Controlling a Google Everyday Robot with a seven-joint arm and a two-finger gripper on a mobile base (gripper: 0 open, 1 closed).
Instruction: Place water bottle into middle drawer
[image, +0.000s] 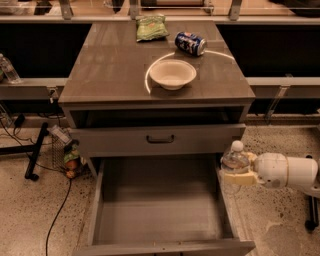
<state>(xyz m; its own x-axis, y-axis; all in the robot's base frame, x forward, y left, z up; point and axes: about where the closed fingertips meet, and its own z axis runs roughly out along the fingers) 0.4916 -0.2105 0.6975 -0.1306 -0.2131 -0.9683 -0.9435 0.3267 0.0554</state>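
Note:
The water bottle, now just above the drawer's rim, will go down from my gripper, and I need to set it at about the center of the open middle drawer's grey bottom (164, 201).
The water bottle (235, 159), clear with a white cap, stands upright in my gripper (238, 175), which is shut on its lower body. The gripper reaches in from the right on a white arm (285, 171). The bottle is at the right wall of the open middle drawer (160, 220), just above its rim. The drawer is pulled far out and its flat grey floor is bare. The lower part of the bottle is hidden by the fingers.
A grey drawer front with a black handle (160, 139) sits above the open drawer. On the cabinet top are a white bowl (172, 74), a blue soda can (190, 43) and a green chip bag (151, 27). Cables and a black stand leg (36, 152) lie at the left.

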